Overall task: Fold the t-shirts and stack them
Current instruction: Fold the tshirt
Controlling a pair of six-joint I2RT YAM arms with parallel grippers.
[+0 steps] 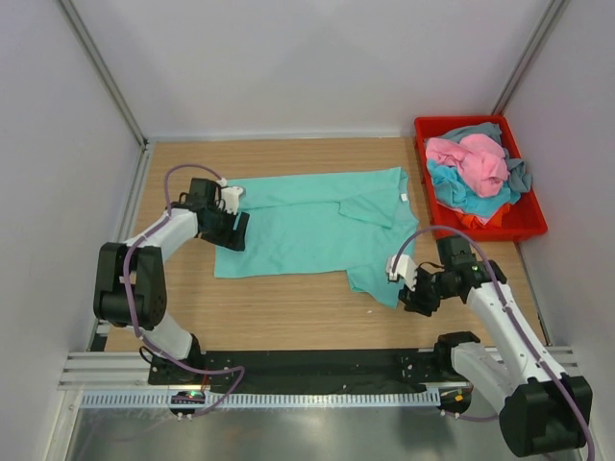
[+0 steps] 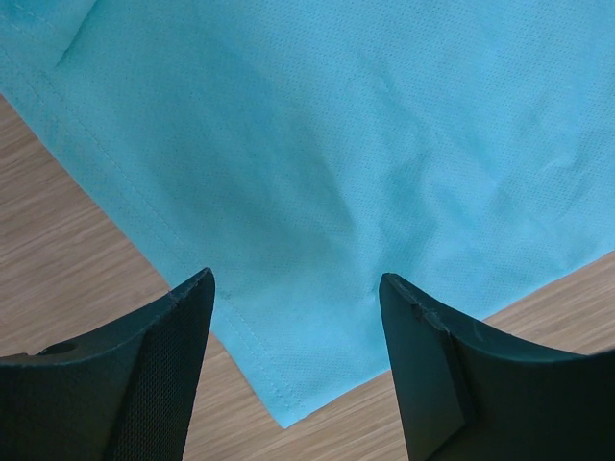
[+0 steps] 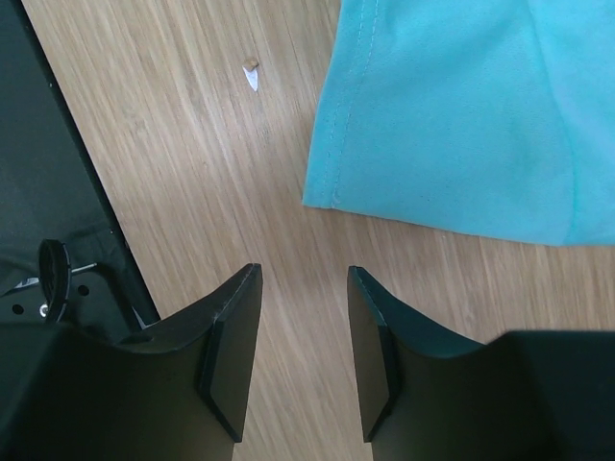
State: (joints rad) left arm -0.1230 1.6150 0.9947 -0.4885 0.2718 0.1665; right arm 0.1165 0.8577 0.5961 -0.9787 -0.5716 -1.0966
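Next, I move my left gripper to the near-side hemmed corner [image 1: 216,276] [image 2: 285,421] of the teal-green t-shirt and close it there.
A teal-green t-shirt [image 1: 307,226] lies spread on the wooden table, partly folded, with a sleeve hanging toward the front right. My left gripper [image 1: 229,230] is open over the shirt's left edge; in the left wrist view a hemmed corner of the shirt [image 2: 288,389] lies between the open fingers [image 2: 163,365]. My right gripper [image 1: 411,293] is open and empty just right of the shirt's front sleeve; in the right wrist view the sleeve's corner [image 3: 442,144] lies ahead of the fingers [image 3: 231,355], apart from them. Pink, turquoise-blue and grey-blue shirts [image 1: 473,168] lie piled in the bin.
A red plastic bin [image 1: 527,223] stands at the back right against the wall. White walls close in the table on three sides. A black mounting rail [image 1: 317,367] runs along the near edge. A small scrap [image 3: 251,75] lies on the wood.
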